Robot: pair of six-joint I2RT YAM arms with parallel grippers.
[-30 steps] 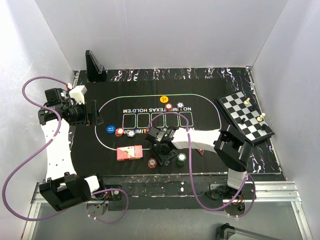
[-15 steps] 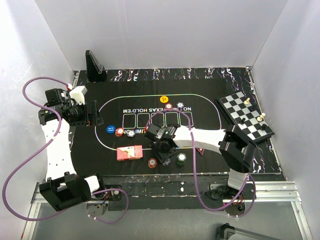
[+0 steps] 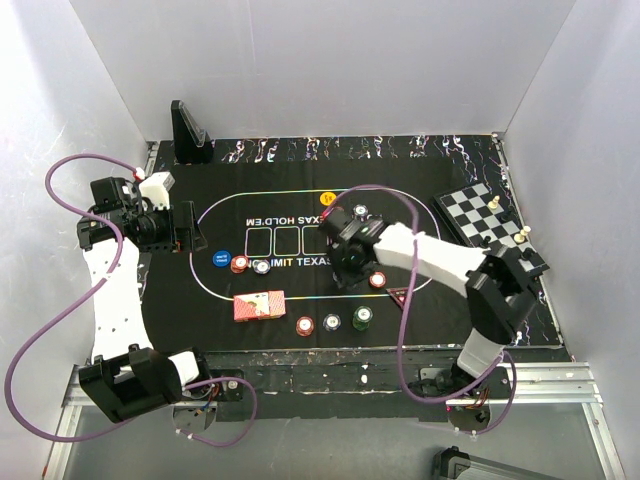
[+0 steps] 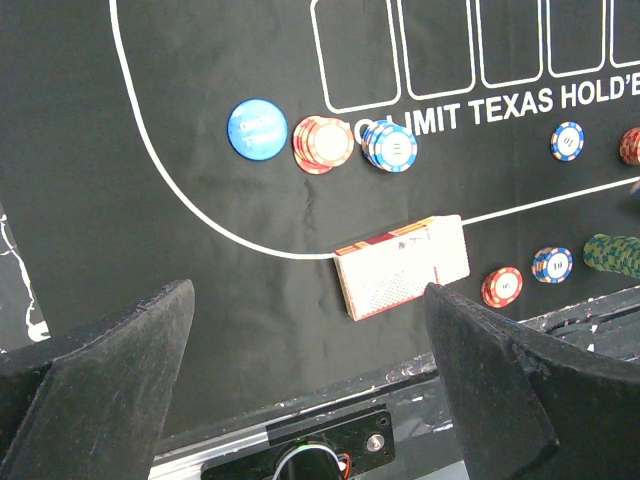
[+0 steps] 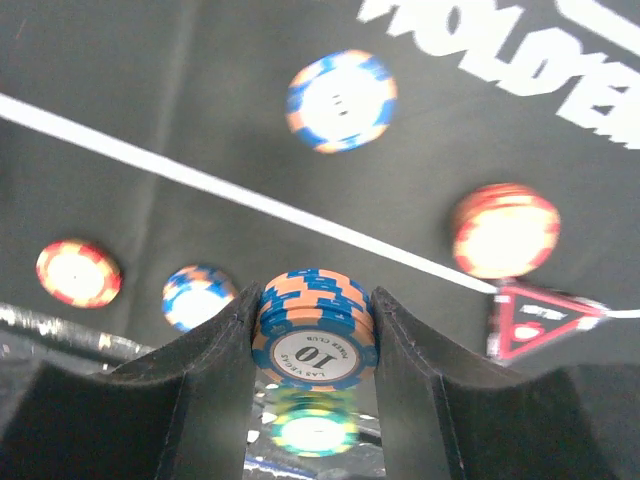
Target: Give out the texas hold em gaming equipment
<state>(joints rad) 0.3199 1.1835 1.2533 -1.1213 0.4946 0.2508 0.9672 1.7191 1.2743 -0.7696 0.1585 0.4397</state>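
Observation:
The robot's right gripper should put the blue-and-orange chips down on the black mat [image 3: 407, 271] beside the red stack, just beyond the triangular marker.
My right gripper [image 3: 352, 268] [image 5: 314, 335] is shut on a stack of blue-and-orange chips [image 5: 314, 322] marked 10 and holds it above the black mat. Under it lie a green chip stack [image 5: 313, 430] [image 3: 362, 317], a blue chip [image 5: 197, 297] [image 3: 331, 322], a red chip [image 5: 78, 272] [image 3: 304, 325], another blue chip [image 5: 341, 100], a red stack [image 5: 505, 228] [image 3: 377, 280] and the triangular marker [image 5: 540, 310] [image 3: 400, 294]. The red-backed card deck [image 3: 258, 305] [image 4: 402, 266] lies at the front left. My left gripper [image 3: 183, 228] [image 4: 310, 400] is open and empty at the mat's left edge.
A blue disc [image 3: 219, 259], a red stack [image 3: 240, 264] and a blue-white stack [image 3: 261, 266] sit at the mat's left. An orange chip [image 3: 327, 197] and two more chips [image 3: 361, 210] lie at the far side. The chessboard [image 3: 490, 235] is at the right, a black stand [image 3: 188, 132] at the back left.
My right gripper has lifted the blue-and-orange stack from the front chip row and moved it back and right over the mat's middle. The left arm has not moved.

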